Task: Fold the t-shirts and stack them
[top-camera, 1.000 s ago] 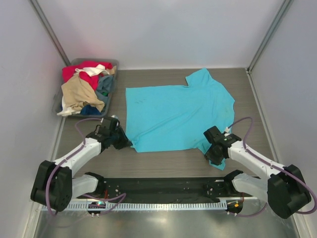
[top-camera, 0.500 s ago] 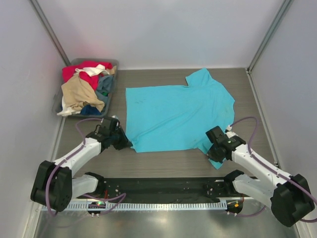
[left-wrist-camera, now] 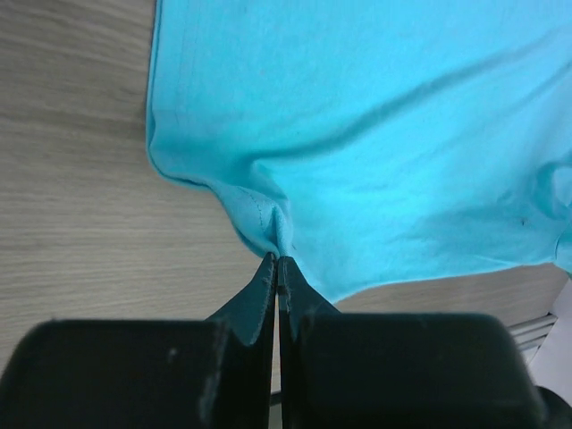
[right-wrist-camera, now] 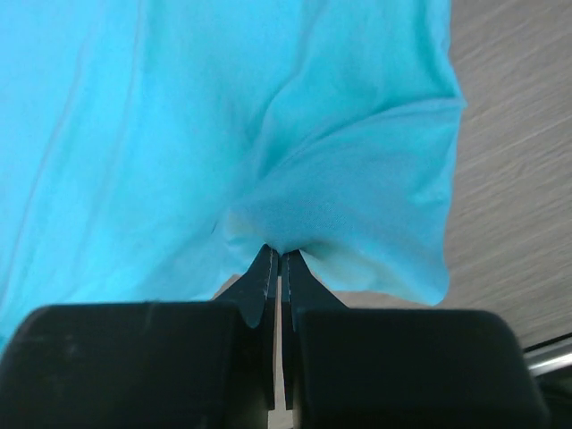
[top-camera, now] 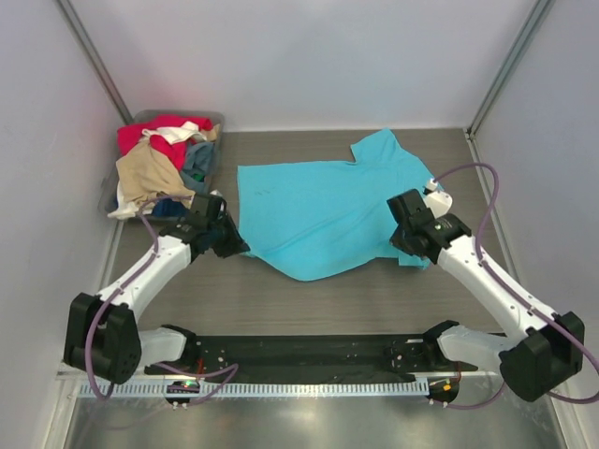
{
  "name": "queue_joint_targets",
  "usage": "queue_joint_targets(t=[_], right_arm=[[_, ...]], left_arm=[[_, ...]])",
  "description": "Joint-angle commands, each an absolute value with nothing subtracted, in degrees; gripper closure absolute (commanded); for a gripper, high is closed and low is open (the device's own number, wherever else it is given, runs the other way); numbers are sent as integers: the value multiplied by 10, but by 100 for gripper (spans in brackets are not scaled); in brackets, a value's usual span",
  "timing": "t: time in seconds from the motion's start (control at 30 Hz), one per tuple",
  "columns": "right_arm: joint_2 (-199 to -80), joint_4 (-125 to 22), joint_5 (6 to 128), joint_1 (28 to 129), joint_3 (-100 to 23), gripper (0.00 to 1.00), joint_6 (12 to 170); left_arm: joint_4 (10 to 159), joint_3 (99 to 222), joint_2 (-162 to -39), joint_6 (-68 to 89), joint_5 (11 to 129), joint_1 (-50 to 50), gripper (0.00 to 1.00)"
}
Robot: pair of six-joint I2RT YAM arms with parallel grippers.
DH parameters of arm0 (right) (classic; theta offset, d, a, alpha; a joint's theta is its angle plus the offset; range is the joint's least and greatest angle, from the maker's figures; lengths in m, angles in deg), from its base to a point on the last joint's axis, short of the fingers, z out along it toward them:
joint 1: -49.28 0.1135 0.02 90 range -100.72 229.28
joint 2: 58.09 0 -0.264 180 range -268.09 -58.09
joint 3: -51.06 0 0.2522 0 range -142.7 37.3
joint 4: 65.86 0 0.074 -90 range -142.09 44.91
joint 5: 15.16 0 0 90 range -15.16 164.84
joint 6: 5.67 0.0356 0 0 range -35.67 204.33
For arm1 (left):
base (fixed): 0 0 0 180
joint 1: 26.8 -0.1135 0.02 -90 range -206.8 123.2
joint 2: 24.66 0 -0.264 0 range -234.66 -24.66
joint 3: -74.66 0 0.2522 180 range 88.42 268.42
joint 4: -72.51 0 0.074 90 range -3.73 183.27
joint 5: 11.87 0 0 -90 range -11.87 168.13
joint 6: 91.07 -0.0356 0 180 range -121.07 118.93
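Observation:
Next, I should carry the turquoise t-shirt's lifted edge, now held at the shirt's near side, outward over the shirt body (top-camera: 428, 238) (right-wrist-camera: 411, 183) with my right gripper; it's too early to let go here.
A bright turquoise t-shirt (top-camera: 328, 210) lies spread in the middle of the wooden table. My left gripper (top-camera: 232, 249) is shut on its near-left hem corner, seen pinched in the left wrist view (left-wrist-camera: 278, 255). My right gripper (top-camera: 404, 251) is shut on the shirt's near-right edge by the sleeve, seen in the right wrist view (right-wrist-camera: 279, 253), and holds it lifted over the shirt body. The shirt also fills both wrist views (left-wrist-camera: 375, 134) (right-wrist-camera: 179, 134). Red, tan, cream-white and dark shirts (top-camera: 159, 168) are heaped in the bin.
A clear grey plastic bin (top-camera: 217, 119) stands at the back left against the left wall. White walls close in the left, back and right sides. A black rail (top-camera: 299, 351) runs along the near edge between the arm bases.
Both grippers have moved away from the near edge with the shirt's hem in them. The right one rose and travelled farthest. The near edge of the shirt now sags in a curve between them.

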State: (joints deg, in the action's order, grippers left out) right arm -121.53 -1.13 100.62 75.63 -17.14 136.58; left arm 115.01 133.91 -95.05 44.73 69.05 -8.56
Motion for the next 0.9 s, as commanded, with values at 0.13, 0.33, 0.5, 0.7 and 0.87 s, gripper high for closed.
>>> queue_joint_targets(t=[0.13,0.33,0.5,0.7,0.87], right_arm=[[-1298,-96,1004,670,-236,99,1245],[-1361,-135,977,628,-282,99,1171],[-1439,-146,980,619,-338,99,1135],[-1533,-149,994,610,-411,99,1104],[-1604,-147,1010,605,-483,98,1068]], left_arm=[[1178,1448,-1044,417,705,-114,100],[1183,1509,-1121,410,710,-133,100],[1183,1546,-1174,406,709,-148,100],[1184,1580,-1226,402,713,-156,100],[1186,1606,-1260,401,704,-162,100]])
